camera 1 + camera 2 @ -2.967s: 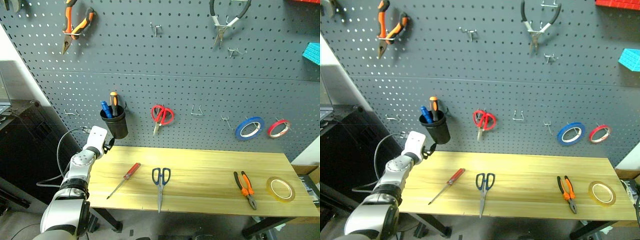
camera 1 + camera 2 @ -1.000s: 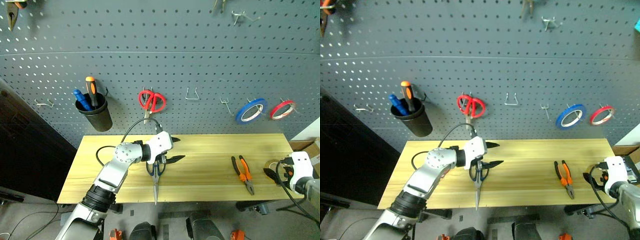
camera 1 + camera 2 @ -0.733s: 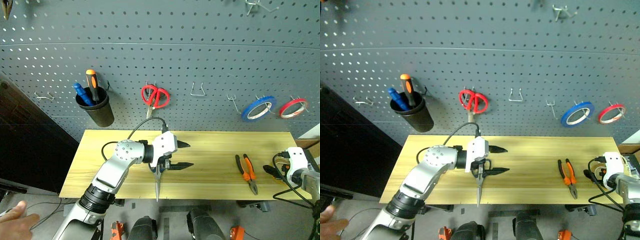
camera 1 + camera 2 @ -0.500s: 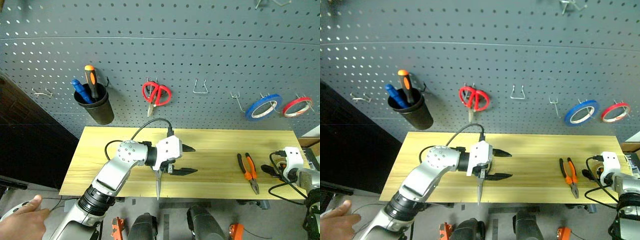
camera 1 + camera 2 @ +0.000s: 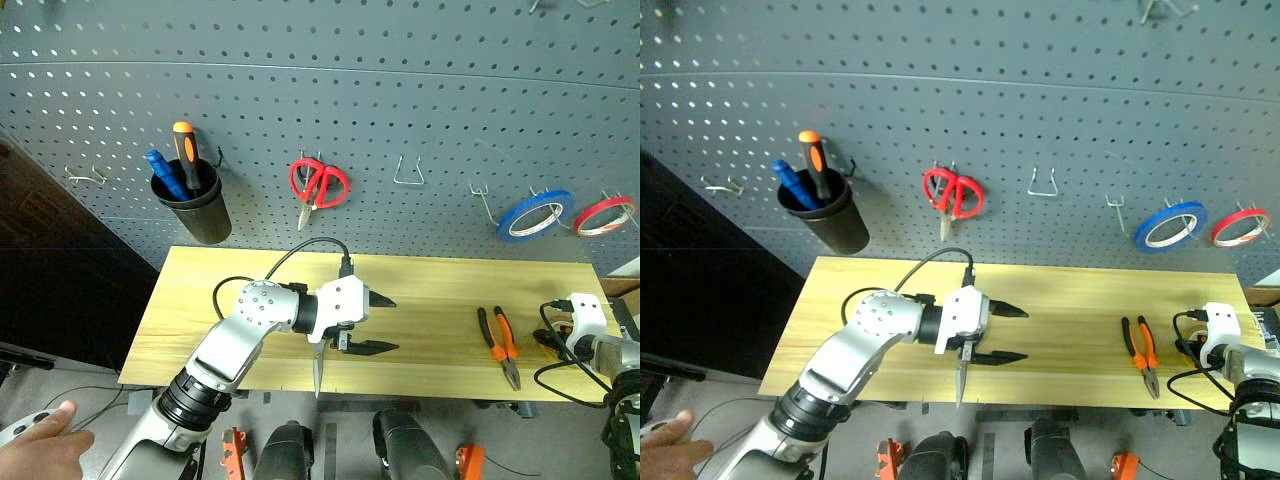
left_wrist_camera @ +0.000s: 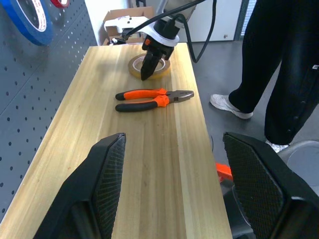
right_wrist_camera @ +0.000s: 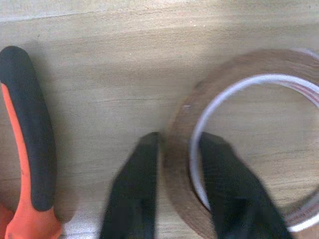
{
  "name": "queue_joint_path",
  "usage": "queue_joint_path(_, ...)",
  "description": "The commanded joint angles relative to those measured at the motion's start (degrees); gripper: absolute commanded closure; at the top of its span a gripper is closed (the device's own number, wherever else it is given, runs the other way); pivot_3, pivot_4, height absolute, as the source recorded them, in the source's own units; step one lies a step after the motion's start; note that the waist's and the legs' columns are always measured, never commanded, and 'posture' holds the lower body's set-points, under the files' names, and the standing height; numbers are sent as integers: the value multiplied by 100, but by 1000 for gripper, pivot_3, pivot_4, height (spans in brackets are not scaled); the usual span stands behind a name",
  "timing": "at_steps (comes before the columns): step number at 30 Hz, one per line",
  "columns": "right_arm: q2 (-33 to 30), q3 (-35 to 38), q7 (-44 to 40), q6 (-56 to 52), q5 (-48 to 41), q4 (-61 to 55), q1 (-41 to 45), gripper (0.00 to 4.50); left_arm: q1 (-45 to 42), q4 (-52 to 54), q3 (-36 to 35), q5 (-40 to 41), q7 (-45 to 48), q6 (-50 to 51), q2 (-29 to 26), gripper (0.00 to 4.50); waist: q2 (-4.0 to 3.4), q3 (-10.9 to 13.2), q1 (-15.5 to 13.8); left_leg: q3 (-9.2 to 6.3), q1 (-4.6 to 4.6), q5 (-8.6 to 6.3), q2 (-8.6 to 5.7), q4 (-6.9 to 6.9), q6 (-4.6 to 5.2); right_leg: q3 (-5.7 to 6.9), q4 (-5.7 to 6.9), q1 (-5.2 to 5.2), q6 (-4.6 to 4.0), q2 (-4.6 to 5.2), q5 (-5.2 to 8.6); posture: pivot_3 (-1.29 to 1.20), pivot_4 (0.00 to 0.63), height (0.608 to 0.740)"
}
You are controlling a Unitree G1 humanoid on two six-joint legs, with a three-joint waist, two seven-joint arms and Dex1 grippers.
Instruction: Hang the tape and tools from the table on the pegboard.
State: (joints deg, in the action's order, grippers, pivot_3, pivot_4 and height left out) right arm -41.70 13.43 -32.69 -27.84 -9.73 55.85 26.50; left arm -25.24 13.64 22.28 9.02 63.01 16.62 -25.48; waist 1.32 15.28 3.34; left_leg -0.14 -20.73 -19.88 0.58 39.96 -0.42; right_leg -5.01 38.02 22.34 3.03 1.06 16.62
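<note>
Next, my right gripper lets go of the yellow tape on the bare hook [image 5: 473,211] next to the blue tape roll.
The yellow tape [image 7: 249,62] lies flat near the right end of the table [image 5: 440,285]. My right gripper [image 7: 177,144] is shut on its wall, one finger inside the ring and one outside. Beside it lie the orange-and-black pliers [image 5: 500,345]. My left gripper [image 5: 385,323] hovers open over the middle of the table, nothing between its fingers [image 6: 107,174]. Under it lie the blue-handled scissors, of which the blade [image 5: 316,368] sticks out toward the front edge. The dark grey pegboard [image 5: 400,90] rises behind the table.
On the pegboard hang a black cup [image 5: 192,220] with blue and orange handles, red scissors [image 5: 320,183], a blue tape roll [image 5: 535,213], a red tape roll [image 5: 606,212] and bare hooks [image 5: 405,172]. A person's hand [image 5: 40,455] shows at front left; a person's legs [image 6: 284,74] stand beside the table.
My right gripper has sunk a little and closed on the tape's wall. My left gripper has moved only a little, to the right and toward the front, still open. The view itself has shifted.
</note>
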Motion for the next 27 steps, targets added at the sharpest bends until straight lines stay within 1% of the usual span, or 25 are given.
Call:
queue_joint_path(1,-114,-29,106,231,140,-350,-406,4046,32,155,-73,182,-25,-50,26,1184,-1,0,-16,-3,-1,0,0,0,0,3,0,0,0,0,0,8,284,740)
queue_joint_path(3,-138,64,186,272,93,-593,-633,4047,78,207,-136,270,-39,-34,37,1184,-2,-1,-31,-5,-5,0,-1,0,-1,5,-2,1,0,2,0,12,280,740)
queue_joint_path(6,-151,365,303,141,-109,-1563,-1272,4047,206,349,-275,468,-46,60,-42,1184,-15,-3,-134,-14,-9,1,-4,0,-2,14,-5,2,0,8,0,19,274,740)
queue_joint_path(8,-125,469,381,11,-184,-1949,-1465,4047,227,370,-284,489,-60,72,-73,1184,-20,-2,-166,-24,-23,2,-4,0,-4,23,-5,14,0,9,0,19,274,740)
queue_joint_path(9,-115,610,470,-53,-233,-2532,-1714,4047,262,377,-333,513,-101,0,-63,1184,-27,-2,-168,-23,-25,4,-4,0,-9,23,-4,18,0,10,0,23,266,740)
queue_joint_path(11,-91,788,586,-156,-283,-3275,-2028,4047,301,386,-390,552,-155,-90,-54,1184,-37,-5,-167,-21,-31,13,-7,1,-24,21,-2,23,0,13,0,23,266,740)
queue_joint_path(12,10,1034,745,-305,-372,-4103,-2349,4047,324,363,-425,519,-248,-208,-16,1184,-38,-4,-167,-20,-31,13,-7,1,-25,21,-1,23,0,12,0,20,253,740)
queue_joint_path(13,85,1198,858,-417,-436,-4637,-2554,4047,333,337,-437,488,-314,-286,14,1184,-58,-15,-169,-20,-31,14,-7,0,-25,21,0,24,0,12,0,17,252,740)
queue_joint_path(15,458,1317,1282,-624,-317,-6617,-3352,4047,402,314,-525,553,-356,-477,63,1184,-69,-21,-166,-33,-39,16,-4,-1,-29,31,4,29,1,9,0,6,251,740)
queue_joint_path(17,825,1023,1674,-723,2,-8181,-3979,4047,465,289,-638,642,-422,-626,143,1184,-79,-28,-152,-60,-88,31,0,-3,-56,56,11,75,1,5,1,-8,251,740)
queue_joint_path(18,930,901,1790,-774,117,-8584,-4138,4047,481,273,-675,662,-459,-678,177,1184,-79,-28,-152,-76,-116,38,4,0,-68,81,13,97,0,5,0,-8,251,740)
queue_joint_path(20,1296,308,2161,-671,522,-9403,-4480,4047,446,215,-875,800,-631,-712,326,1184,-80,-29,-152,-81,-125,42,4,2,-75,91,23,110,0,7,0,-27,250,740)
queue_joint_path(21,1466,-148,2425,-597,876,-9795,-4659,4047,432,199,-1015,887,-768,-695,408,1184,-80,-29,-157,-81,-127,43,0,3,-76,92,21,110,-1,9,0,-32,248,740)
queue_joint_path(24,1765,-1239,3009,-361,1869,-10455,-4752,4047,498,213,-1207,992,-853,-751,444,1184,-81,-30,-152,-88,-126,46,-1,8,-81,98,30,112,-1,11,0,-43,244,740)
queue_joint_path(27,1816,-1831,3202,-184,2565,-10560,-4430,4047,604,254,-1242,1023,-822,-771,393,1184,-80,-32,-139,-84,-124,50,-11,12,-86,105,35,116,-1,11,0,-53,232,740)
